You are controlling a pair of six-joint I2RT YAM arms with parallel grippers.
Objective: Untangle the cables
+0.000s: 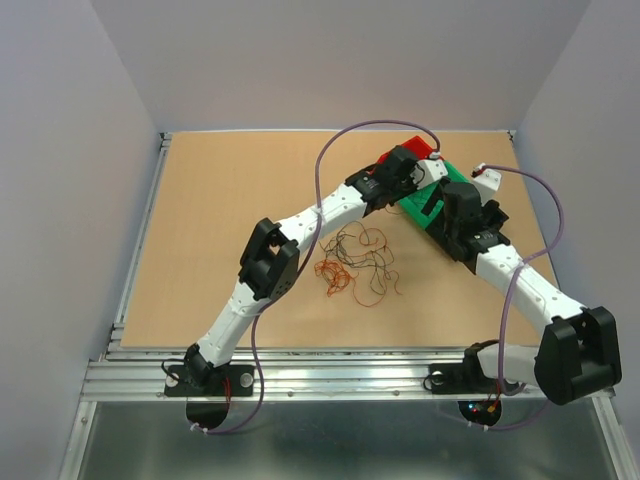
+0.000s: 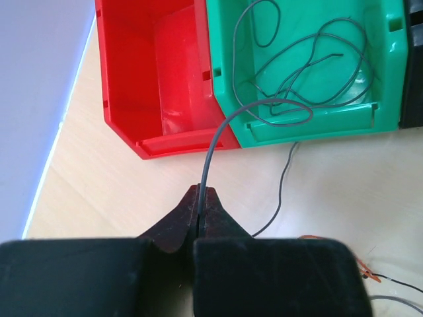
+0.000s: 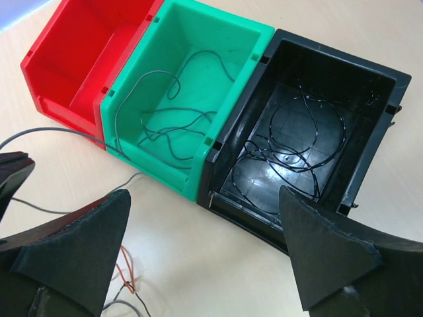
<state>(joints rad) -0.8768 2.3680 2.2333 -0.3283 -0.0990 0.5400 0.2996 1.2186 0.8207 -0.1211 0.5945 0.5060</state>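
The grey cable in my left gripper needs to be let go inside the green bin (image 1: pixel 437 199) (image 2: pixel 305 65), over the other grey cables lying there.
Thin black, grey and orange cables lie in a loose tangle (image 1: pixel 355 262) on the wooden table. My left gripper (image 2: pixel 200 193) is shut on one grey cable (image 2: pixel 215 142). That cable arcs up from the fingertips over the front lip of the green bin (image 2: pixel 310 129), and its other end trails on the table. Several grey cables (image 2: pixel 310 59) lie inside the green bin. My right gripper (image 3: pixel 205 251) hangs open and empty above the table in front of the black bin (image 3: pixel 337 53). Black cables (image 3: pixel 291 152) lie coiled in the black bin.
A red bin (image 2: pixel 125 79) with nothing visible in it stands to the left of the green bin (image 3: pixel 165 168), and the three bins touch in a row. Orange cable ends (image 3: pixel 122 277) lie below my right gripper. The left arm (image 1: pixel 330 210) reaches past the tangle.
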